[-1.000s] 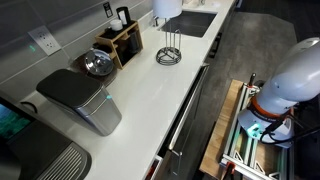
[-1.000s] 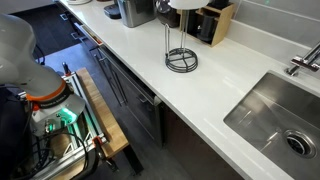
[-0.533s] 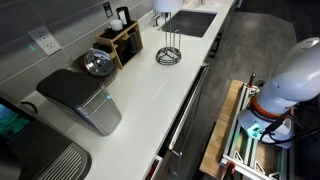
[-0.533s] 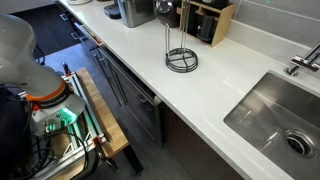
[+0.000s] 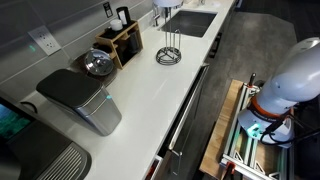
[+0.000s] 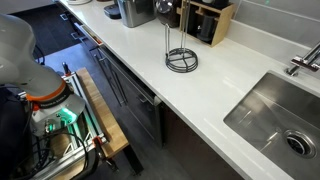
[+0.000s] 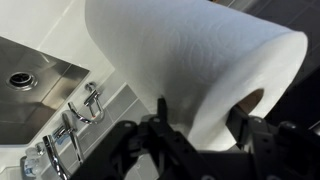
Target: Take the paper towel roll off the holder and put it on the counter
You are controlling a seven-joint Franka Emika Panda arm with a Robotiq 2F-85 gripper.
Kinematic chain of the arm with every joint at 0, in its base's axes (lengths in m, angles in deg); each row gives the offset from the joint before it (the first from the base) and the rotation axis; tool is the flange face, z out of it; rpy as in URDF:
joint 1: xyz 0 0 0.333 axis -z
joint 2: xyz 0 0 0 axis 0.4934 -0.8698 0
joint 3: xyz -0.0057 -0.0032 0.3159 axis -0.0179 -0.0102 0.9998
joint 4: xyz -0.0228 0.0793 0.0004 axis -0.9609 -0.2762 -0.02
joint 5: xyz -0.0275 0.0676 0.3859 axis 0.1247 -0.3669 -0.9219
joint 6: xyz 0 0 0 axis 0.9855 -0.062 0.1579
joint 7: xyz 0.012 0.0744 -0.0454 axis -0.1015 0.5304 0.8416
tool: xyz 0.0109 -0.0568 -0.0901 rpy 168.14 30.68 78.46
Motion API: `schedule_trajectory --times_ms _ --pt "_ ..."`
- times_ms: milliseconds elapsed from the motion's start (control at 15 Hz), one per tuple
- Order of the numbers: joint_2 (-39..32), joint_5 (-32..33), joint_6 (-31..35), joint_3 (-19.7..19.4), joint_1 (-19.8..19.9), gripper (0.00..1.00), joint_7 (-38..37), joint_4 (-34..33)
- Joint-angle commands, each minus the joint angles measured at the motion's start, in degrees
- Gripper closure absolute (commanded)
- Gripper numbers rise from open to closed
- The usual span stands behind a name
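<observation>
I need to release the paper towel roll on the white counter [image 5: 165,86] between the empty holder and the grey appliance.
The paper towel roll [image 7: 190,50] fills the wrist view, a thick white cylinder with its hollow core at the right end. My gripper [image 7: 200,110] is shut on it, one dark finger on each side. In an exterior view only a white sliver of the roll [image 5: 163,4] shows at the top edge, high above the holder [image 5: 170,50]. The holder stands empty on the white counter [image 5: 150,90], its wire rods bare, and it also shows in the second exterior view [image 6: 181,60]. There the roll is out of view above the counter [image 6: 200,95].
A wooden box with dark bottles [image 5: 122,42] [image 6: 210,20] stands behind the holder. A metal bowl [image 5: 97,63] and a grey appliance [image 5: 80,100] sit further along. The inset sink [image 6: 270,120] [image 7: 30,70] and faucet [image 7: 75,125] lie beyond the holder.
The roll has risen off the holder's rods, leaving one exterior view entirely and showing only as a sliver at the top of the other. The holder has stayed in place.
</observation>
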Motion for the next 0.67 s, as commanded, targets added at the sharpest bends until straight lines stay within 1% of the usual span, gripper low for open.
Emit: schedule_trajectory --times_ms 0,400,600 --pt "0.10 0.47 -1.97 -0.77 -1.04 0.66 1.56 -1.07" --pt "0.66 0.79 -2.54 -0.64 -1.21 0.66 2.78 -2.01" --pt "1.34 -0.18 -5.46 -1.05 -2.16 0.66 4.11 -3.41"
